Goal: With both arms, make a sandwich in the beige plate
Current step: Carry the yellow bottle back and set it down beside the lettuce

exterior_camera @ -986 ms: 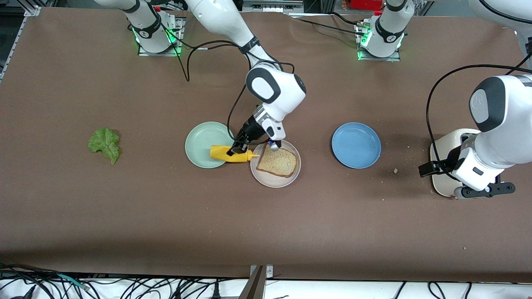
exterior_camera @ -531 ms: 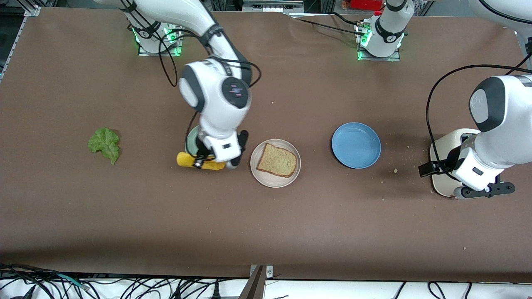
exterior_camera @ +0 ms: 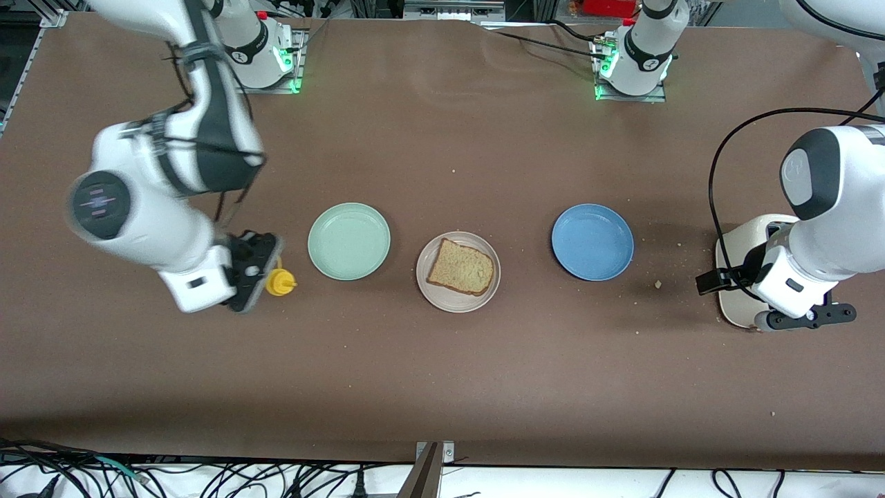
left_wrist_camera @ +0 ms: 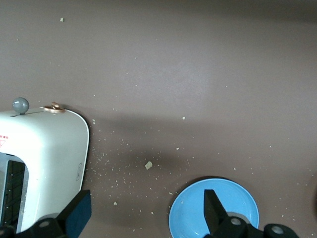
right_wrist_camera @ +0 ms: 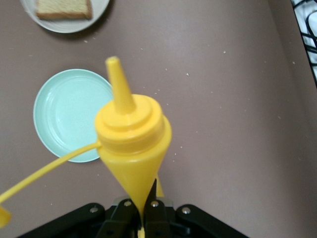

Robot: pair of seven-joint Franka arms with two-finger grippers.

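My right gripper has the yellow squeeze bottle. It will set the bottle down on the table (exterior_camera: 253, 225) next to the mint green plate, opposite the beige plate.
The beige plate (exterior_camera: 432, 290) sits mid-table with one tan bread slice (exterior_camera: 461, 268) on it; both also show in the right wrist view, the plate (right_wrist_camera: 96, 17) and the slice (right_wrist_camera: 63, 7). My right gripper (exterior_camera: 257, 271) is shut on a yellow squeeze bottle (exterior_camera: 281, 281) over the table beside the mint green plate (exterior_camera: 349, 241), toward the right arm's end. In the right wrist view the jaws (right_wrist_camera: 146, 208) pinch the bottle (right_wrist_camera: 131, 134). The lettuce is hidden under the right arm. My left gripper (exterior_camera: 734, 275) is open and empty (left_wrist_camera: 144, 215), waiting beside the toaster.
A blue plate (exterior_camera: 592, 241) lies between the beige plate and a white toaster (exterior_camera: 733, 238); both show in the left wrist view, the plate (left_wrist_camera: 237, 208) and the toaster (left_wrist_camera: 44, 148). Crumbs (exterior_camera: 657, 283) lie between them. The mint green plate shows in the right wrist view (right_wrist_camera: 69, 114).
My right arm has swung the yellow bottle from the beige plate, past the mint green plate, toward its own end of the table, and now covers the lettuce. The left arm has not moved.
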